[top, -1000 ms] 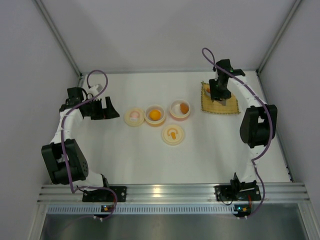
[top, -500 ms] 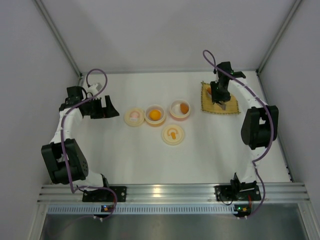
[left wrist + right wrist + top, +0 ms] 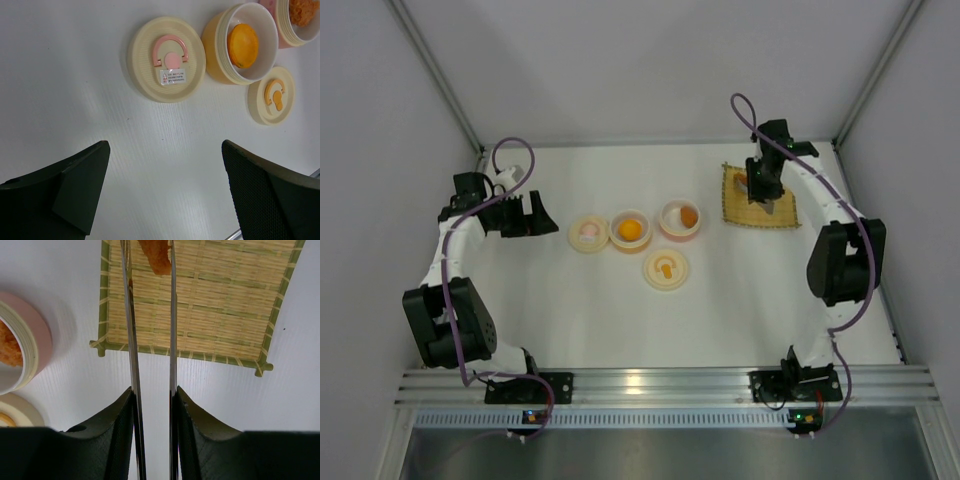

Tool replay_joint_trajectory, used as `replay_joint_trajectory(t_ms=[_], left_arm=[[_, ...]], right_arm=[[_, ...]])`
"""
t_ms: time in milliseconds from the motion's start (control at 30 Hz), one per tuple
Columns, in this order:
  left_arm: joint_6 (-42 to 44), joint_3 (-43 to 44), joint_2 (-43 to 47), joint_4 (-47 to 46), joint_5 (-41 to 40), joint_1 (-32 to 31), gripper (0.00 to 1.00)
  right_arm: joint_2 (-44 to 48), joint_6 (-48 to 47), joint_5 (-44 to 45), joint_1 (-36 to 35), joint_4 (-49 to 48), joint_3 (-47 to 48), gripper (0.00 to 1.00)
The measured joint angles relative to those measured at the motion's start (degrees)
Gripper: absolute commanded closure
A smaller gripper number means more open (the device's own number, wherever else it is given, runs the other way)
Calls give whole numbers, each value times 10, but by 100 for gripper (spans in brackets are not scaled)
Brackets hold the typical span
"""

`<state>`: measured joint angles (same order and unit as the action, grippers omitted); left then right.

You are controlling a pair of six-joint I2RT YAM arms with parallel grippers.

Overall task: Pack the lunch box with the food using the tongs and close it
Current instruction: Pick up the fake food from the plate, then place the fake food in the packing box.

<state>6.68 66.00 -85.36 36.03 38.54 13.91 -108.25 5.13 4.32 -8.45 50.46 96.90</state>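
The orange-brown piece of food, now between the tong tips at the mat's far edge, will be released by my right gripper in the pink bowl [image 3: 671, 217], next to the bowl's orange food.
My right gripper [image 3: 152, 395] is shut on the slim silver tongs [image 3: 131, 340], whose two arms run almost parallel out over the yellow woven mat [image 3: 220, 305]. An orange-brown piece of food [image 3: 156, 255] sits between the tong tips at the mat's far edge. In the top view this gripper [image 3: 763, 190] hovers over the mat [image 3: 745, 212]. The lunch box lies in parts: a yellow bowl [image 3: 631, 230] holding orange food [image 3: 242, 45], a pink bowl [image 3: 680, 220] holding orange food, a cream lid with a pink centre [image 3: 166, 59] and a cream lid with an orange centre [image 3: 666, 268]. My left gripper [image 3: 165, 146] is open and holds nothing.
The left arm [image 3: 460, 225] rests at the table's left side, its gripper [image 3: 542, 215] pointing towards the bowls. White walls and metal frame posts enclose the table at the back and sides. The aluminium rail [image 3: 660, 385] runs along the near edge.
The right gripper has squeezed the tongs' arms closer together and has shifted slightly right over the mat. The left arm and the bowls have not moved.
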Motion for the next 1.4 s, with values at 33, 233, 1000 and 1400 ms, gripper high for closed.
replay_joint_trajectory(t_ms=[33,233,1000,1400], left_arm=[[-1,0,0,0,0,0,2],[-2,0,0,0,0,0,2],[-5,0,0,1,2,0,2],[-5,0,0,1,2,0,2]], right_arm=[[9,0,0,0,0,-2,83],[44,0,0,0,1,-2,86],[175,34,-52,-184,17,-47,85],[167,89,-26,-240,18,-84,85]])
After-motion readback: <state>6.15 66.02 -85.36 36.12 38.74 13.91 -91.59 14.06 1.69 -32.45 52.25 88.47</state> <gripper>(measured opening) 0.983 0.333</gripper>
